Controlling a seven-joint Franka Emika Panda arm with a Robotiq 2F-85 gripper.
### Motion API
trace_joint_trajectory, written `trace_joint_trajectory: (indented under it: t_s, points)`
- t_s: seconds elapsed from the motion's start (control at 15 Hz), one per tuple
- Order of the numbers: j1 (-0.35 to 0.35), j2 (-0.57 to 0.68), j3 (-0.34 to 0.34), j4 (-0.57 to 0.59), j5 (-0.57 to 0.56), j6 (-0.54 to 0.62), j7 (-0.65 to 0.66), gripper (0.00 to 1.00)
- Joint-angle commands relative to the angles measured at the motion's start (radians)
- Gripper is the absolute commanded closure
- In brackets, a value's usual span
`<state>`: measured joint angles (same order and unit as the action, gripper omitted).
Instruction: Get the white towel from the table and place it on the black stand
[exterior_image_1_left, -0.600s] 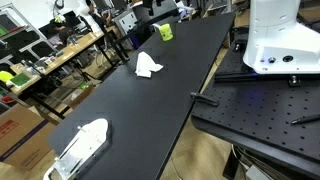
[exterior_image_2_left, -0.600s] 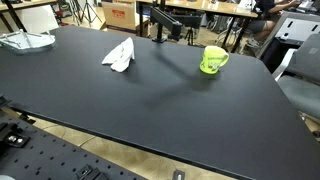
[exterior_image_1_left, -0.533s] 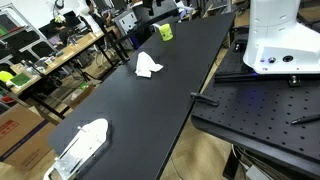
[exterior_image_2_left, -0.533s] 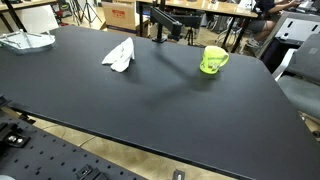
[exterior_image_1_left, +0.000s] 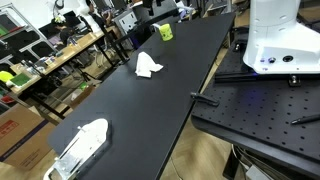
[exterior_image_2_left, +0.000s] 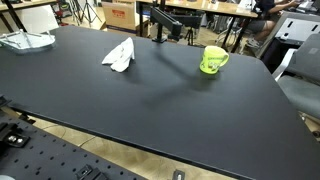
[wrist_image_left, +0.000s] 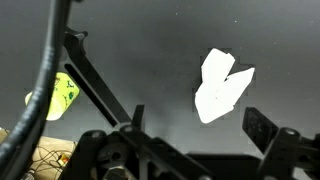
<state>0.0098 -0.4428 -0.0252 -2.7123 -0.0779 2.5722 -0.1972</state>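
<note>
The joined end of the white towel (exterior_image_1_left: 142, 56) (wrist_image_left: 206, 114), the end nearest the black stand and opposite the towel's two loose points, will be gripped by my gripper.
The white towel (exterior_image_1_left: 148, 67) lies crumpled on the black table (exterior_image_1_left: 150, 110); it also shows in an exterior view (exterior_image_2_left: 119, 54) and in the wrist view (wrist_image_left: 222, 85). The black stand (exterior_image_2_left: 165, 24) rises at the table's far edge, behind the towel and mug. My gripper (wrist_image_left: 200, 125) shows only in the wrist view. It is open and empty, high above the table, and the towel lies beyond its fingertips, nearer the right finger. The arm itself is out of both exterior views.
A green mug (exterior_image_2_left: 212, 60) stands on the table to one side of the towel, also in the wrist view (wrist_image_left: 62, 95). A clear white container (exterior_image_1_left: 80, 146) sits at one end of the table. The white robot base (exterior_image_1_left: 275, 40) stands on a perforated board beside the table.
</note>
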Motion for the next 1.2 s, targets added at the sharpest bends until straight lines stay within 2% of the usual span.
trace_joint_trajectory:
  t_s: [0.0, 0.13, 0.33, 0.47, 0.6, 0.87, 1.0, 1.07, 1.13]
  points:
    - [0.004, -0.001, -0.004, 0.001, -0.003, -0.003, 0.003, 0.00]
    - [0.001, 0.009, 0.002, 0.001, -0.018, 0.020, 0.003, 0.00]
    - [-0.051, 0.073, 0.086, 0.007, -0.130, 0.126, 0.115, 0.00]
    - [-0.098, 0.140, 0.164, 0.019, -0.235, 0.204, 0.225, 0.00]
    - [-0.186, 0.210, 0.278, 0.048, -0.337, 0.232, 0.386, 0.00]
    - [-0.320, 0.318, 0.442, 0.114, -0.394, 0.235, 0.671, 0.00]
    - [-0.365, 0.384, 0.481, 0.161, -0.437, 0.248, 0.807, 0.00]
    - [-0.358, 0.427, 0.481, 0.183, -0.455, 0.248, 0.850, 0.00]
    - [-0.334, 0.343, 0.460, 0.119, -0.405, 0.244, 0.734, 0.00]
